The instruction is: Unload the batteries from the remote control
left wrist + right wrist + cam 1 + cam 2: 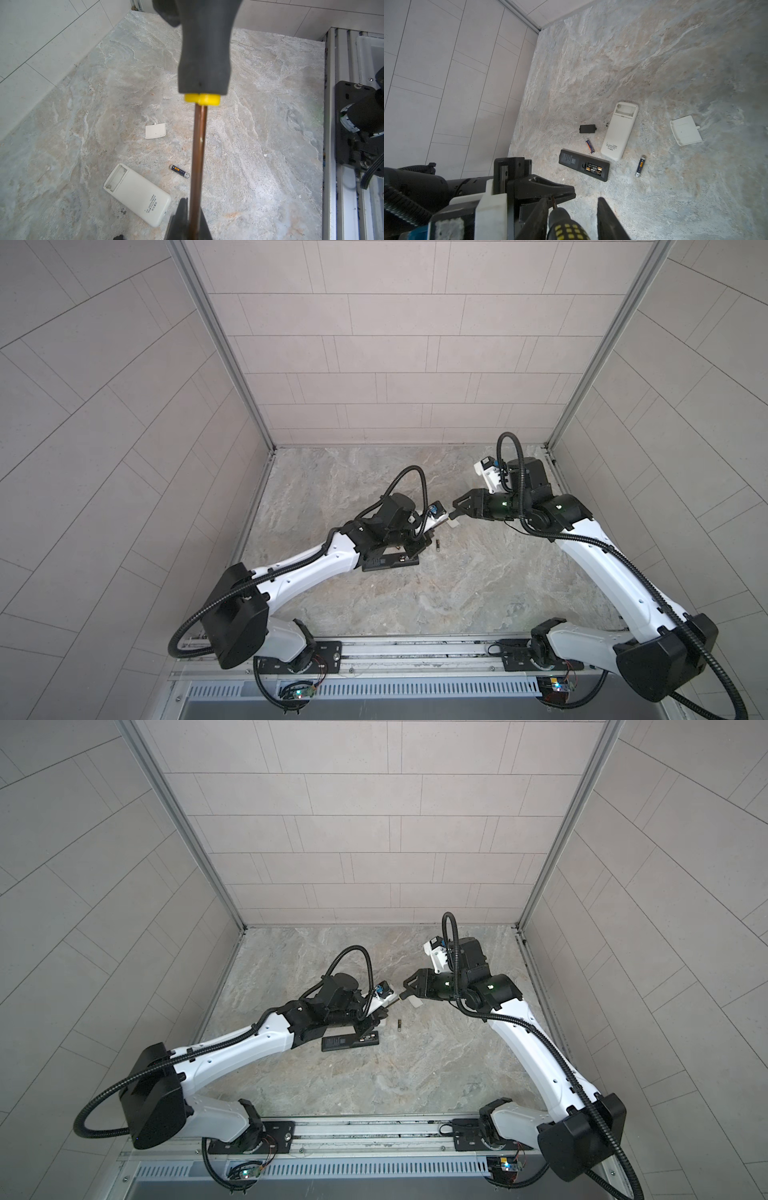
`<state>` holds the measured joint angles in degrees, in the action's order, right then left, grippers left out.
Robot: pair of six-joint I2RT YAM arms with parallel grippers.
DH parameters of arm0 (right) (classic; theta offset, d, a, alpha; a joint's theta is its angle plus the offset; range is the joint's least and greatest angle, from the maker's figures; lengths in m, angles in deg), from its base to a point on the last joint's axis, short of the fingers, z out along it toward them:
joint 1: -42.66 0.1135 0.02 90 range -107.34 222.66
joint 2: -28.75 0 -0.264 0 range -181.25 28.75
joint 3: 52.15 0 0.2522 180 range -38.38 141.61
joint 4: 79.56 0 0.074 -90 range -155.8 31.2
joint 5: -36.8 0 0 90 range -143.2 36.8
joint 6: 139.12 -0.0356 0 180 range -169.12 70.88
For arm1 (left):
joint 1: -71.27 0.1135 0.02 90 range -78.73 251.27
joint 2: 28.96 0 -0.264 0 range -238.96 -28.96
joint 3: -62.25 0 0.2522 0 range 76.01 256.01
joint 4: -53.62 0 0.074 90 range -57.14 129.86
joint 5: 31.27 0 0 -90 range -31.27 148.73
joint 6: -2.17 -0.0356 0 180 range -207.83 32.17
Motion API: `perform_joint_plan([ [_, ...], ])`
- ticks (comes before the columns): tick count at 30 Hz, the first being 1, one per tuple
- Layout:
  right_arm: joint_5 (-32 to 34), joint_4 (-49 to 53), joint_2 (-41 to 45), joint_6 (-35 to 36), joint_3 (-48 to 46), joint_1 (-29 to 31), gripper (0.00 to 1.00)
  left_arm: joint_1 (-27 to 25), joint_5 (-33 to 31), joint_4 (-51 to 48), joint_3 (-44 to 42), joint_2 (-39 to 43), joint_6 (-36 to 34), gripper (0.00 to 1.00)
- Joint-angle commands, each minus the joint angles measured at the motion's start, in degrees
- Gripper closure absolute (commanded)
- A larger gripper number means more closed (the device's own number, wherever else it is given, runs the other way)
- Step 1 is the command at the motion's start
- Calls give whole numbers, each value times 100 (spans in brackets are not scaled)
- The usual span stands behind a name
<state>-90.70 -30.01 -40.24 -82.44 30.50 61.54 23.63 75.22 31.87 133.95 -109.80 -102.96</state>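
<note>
The screwdriver's handle lies against a finger of my open right gripper, so that gripper should close on it before my left gripper lets go of the screwdriver's copper shaft (198,148).
A black remote control (571,161) lies back up with its compartment uncovered and two batteries (593,167) inside. Two loose batteries (590,146) (640,165) lie on the table, one on each side of a white remote (619,131) whose compartment is empty. My left gripper (192,220) is shut on the copper shaft of a black-and-yellow screwdriver (204,52). My right gripper (572,199) stands open around the screwdriver's handle (564,226), which rests against one finger. In both top views the two grippers meet above the table behind the black remote (388,562) (351,1042).
A white cover (685,129) and a black cover (587,128) lie loose on the marble table (654,62). Tiled walls close in the back and both sides. A metal rail (332,124) with the arm bases runs along the front edge.
</note>
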Motion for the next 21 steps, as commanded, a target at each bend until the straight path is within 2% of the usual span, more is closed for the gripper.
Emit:
perform_joint_plan([
  [1,-477,200,-140,67,73,1,61,26,103,35,262,91,-133,100],
  [6,-575,269,-314,126,146,-15,79,26,215,49,287,-12,-25,100],
  [9,-361,245,-282,22,161,-30,83,35,143,17,238,28,-34,100],
  [10,-285,239,-268,-21,161,-38,84,35,89,2,220,55,-10,97],
  [12,-113,243,-244,-66,143,-56,85,65,-144,-18,149,233,124,86],
  [15,120,182,-174,-201,20,-143,87,202,-572,58,-119,656,443,57],
  [18,330,-149,-59,-511,-203,-238,87,401,-1020,-55,-475,1148,664,37],
  [21,424,-475,-13,-813,-395,-261,87,672,-1201,-599,-604,1545,862,35],
])
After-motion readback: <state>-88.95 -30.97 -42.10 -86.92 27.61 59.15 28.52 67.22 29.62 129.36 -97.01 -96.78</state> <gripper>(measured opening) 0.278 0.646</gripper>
